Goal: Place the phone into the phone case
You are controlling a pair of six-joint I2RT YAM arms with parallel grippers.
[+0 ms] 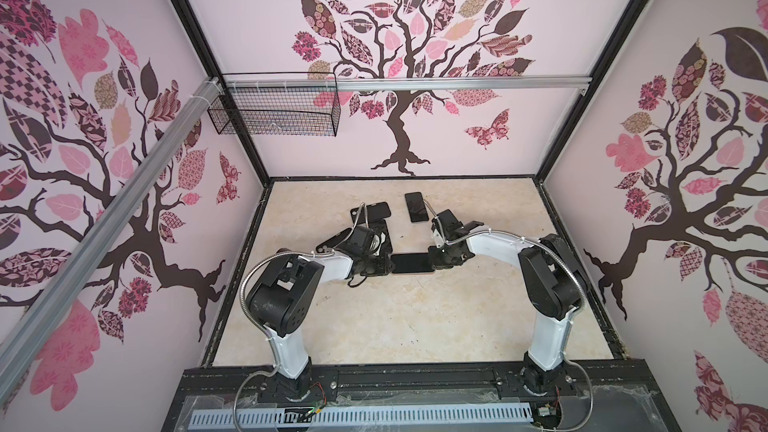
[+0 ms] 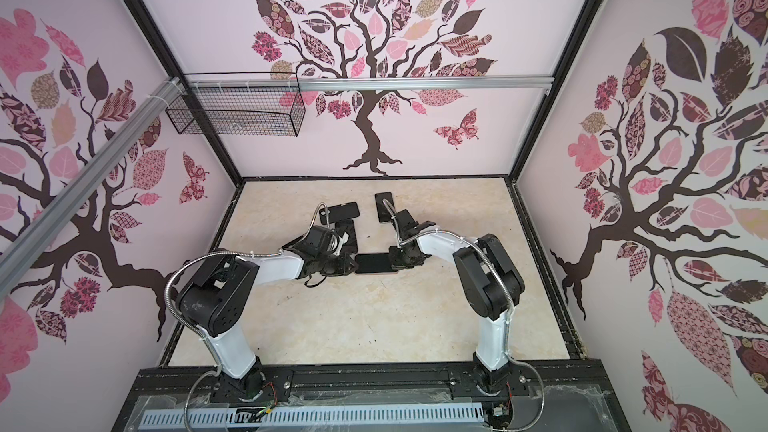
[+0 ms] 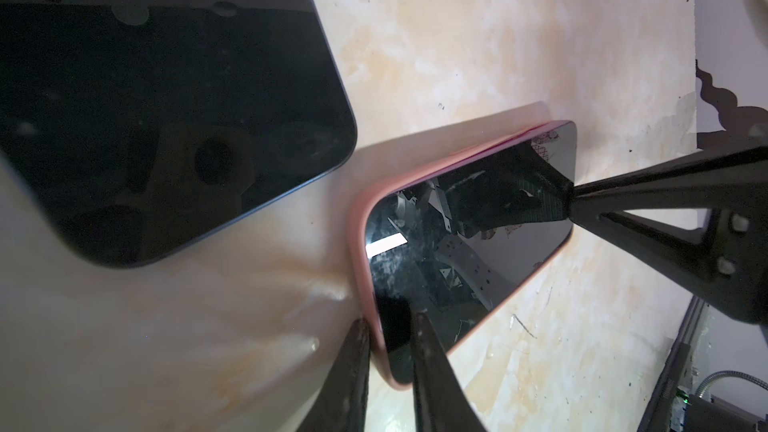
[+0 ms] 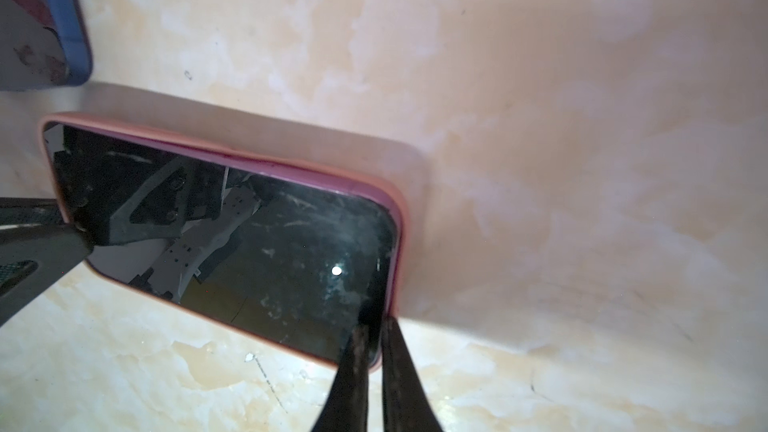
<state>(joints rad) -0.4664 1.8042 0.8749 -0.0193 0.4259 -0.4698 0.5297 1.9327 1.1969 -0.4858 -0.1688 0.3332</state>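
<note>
The phone stands proud at its far corner, so my right gripper, pinching the short end's near corner, should open and grip nearer that corner [image 4: 397, 246].
The phone [image 1: 412, 263] [image 2: 375, 263] lies screen up at the middle of the table, set in a pink phone case [image 3: 358, 243] [image 4: 399, 234]. Its dark glass [image 3: 469, 251] [image 4: 249, 251] reflects the arms. Along one long side the phone's edge stands slightly proud of the pink rim. My left gripper [image 1: 388, 264] [image 3: 390, 322] is shut on the left short end, one finger on the screen and one outside the rim. At the opposite short end my right gripper [image 1: 434, 261] [image 4: 375, 324] is shut the same way over the rim.
A bare black phone [image 1: 417, 206] lies at the back. Two more dark phones or cases [image 1: 376, 210] [image 1: 382, 238] lie behind the left arm; one shows in the upper left of the left wrist view [image 3: 166, 118]. A blue-cased phone [image 4: 70, 22] sits close by. A wire basket [image 1: 274, 110] hangs on the back wall.
</note>
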